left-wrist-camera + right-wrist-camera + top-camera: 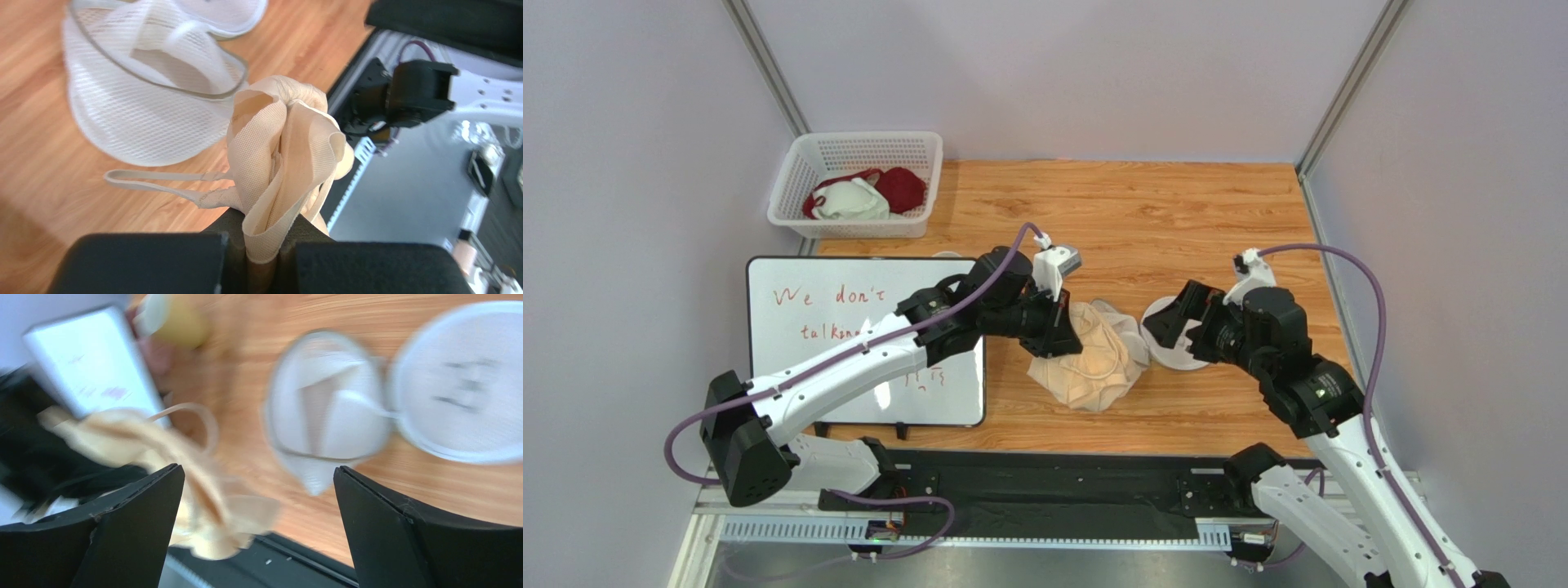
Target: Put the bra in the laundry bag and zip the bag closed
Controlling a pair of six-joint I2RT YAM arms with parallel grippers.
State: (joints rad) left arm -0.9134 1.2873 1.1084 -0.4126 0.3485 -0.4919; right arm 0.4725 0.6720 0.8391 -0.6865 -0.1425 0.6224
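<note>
I need to next close my right gripper on the outer edge (1204,364) of the laundry bag's flat half, opposite the bag's hollow half.
My left gripper (1058,328) is shut on a fold of the pale beige bra (1095,363), which hangs bunched just left of the laundry bag (1133,328). In the left wrist view the bra (288,138) rises from between my jaws, one strap trailing left, with the open mesh bag (138,98) lying on the wood beyond it. My right gripper (1163,328) is open and empty, over the bag. The blurred right wrist view shows the bag's hollow half (322,413), its flat half with the black drawing (466,386), and the bra (159,456) at the left.
A white lattice basket (799,165) at the back left holds a dark red garment (901,188) and a white one (851,202). A whiteboard (787,337) with red writing lies on the left. A black rail (1051,484) runs along the near edge.
</note>
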